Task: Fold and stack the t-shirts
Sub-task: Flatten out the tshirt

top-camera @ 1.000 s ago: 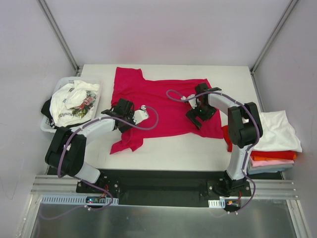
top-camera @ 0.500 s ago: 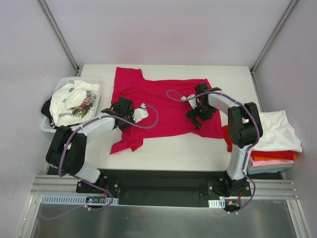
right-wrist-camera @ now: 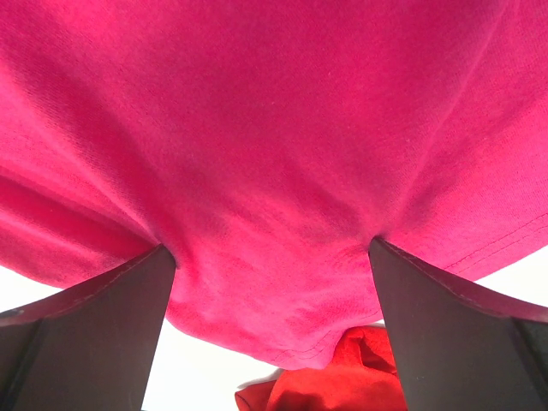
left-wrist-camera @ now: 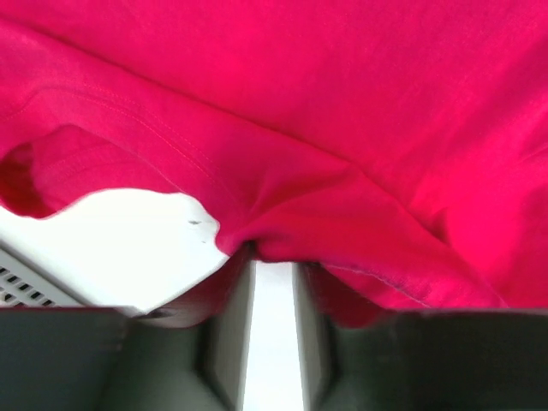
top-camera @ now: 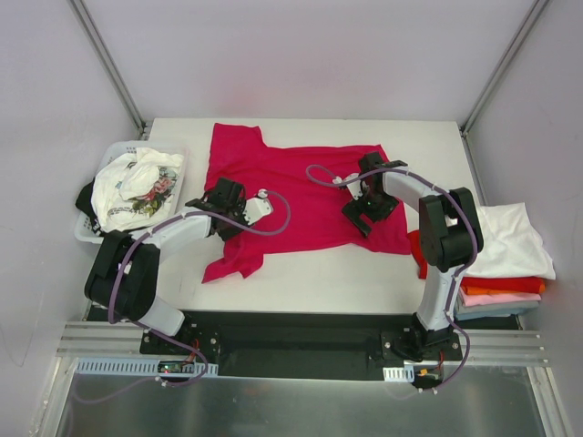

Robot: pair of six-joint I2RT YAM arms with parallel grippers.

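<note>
I can see the crimson-magenta t-shirt's shoulder puckered inward beside its collar, so next I grab the shoulder's edge [left-wrist-camera: 229, 236] with my left gripper and pull it toward the white basket.
A crimson-magenta t-shirt [top-camera: 301, 177] lies spread across the middle of the table, its lower left part rumpled. My left gripper [top-camera: 235, 221] sits low on that left part. In the left wrist view the jaws [left-wrist-camera: 272, 257] stand narrow, and a puckered fold of the shirt [left-wrist-camera: 342, 103] is pinched at their tips. My right gripper [top-camera: 358, 215] rests on the shirt's right half. Its dark fingers [right-wrist-camera: 103, 317] are spread wide with flat crimson cloth [right-wrist-camera: 274, 111] between them, nothing gripped.
A white basket [top-camera: 86, 232] at the left edge holds white printed t-shirts [top-camera: 137, 187]. A folded stack topped by a white t-shirt [top-camera: 510, 238] sits off the table's right side. A red t-shirt [right-wrist-camera: 342, 377] lies by the crimson hem.
My left gripper has edged slightly left on the shirt, and the jaws have opened a little. The right arm has not moved.
</note>
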